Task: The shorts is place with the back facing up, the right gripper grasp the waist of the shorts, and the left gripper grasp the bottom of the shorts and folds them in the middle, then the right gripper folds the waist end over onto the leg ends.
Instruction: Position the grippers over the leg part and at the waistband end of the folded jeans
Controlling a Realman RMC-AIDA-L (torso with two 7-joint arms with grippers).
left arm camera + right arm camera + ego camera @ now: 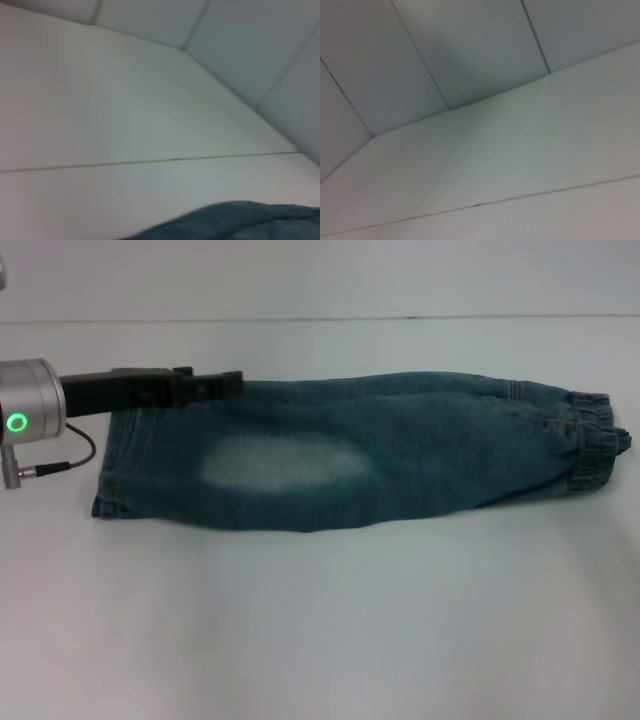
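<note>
The right gripper should grip the near corner of the gathered waist (606, 473) of the jeans, on the side away from the thin table seam.
The jeans (400, 455) lie folded lengthwise into a long band across the table, with a pale bleached patch (285, 462) facing up. Their gathered waist (597, 435) is at the right end and the bottom of the jeans (108, 480), the leg ends, at the left end. My left gripper (232, 381) reaches in from the left, over the far edge of the jeans near the leg ends. A bit of the denim (240, 220) shows in the left wrist view. The right gripper is out of view, and its wrist view shows only table and wall.
The white table (320, 640) spreads wide in front of the jeans and behind them. A thin seam (150, 162) runs across the tabletop. Grey wall panels (470, 45) stand behind the table.
</note>
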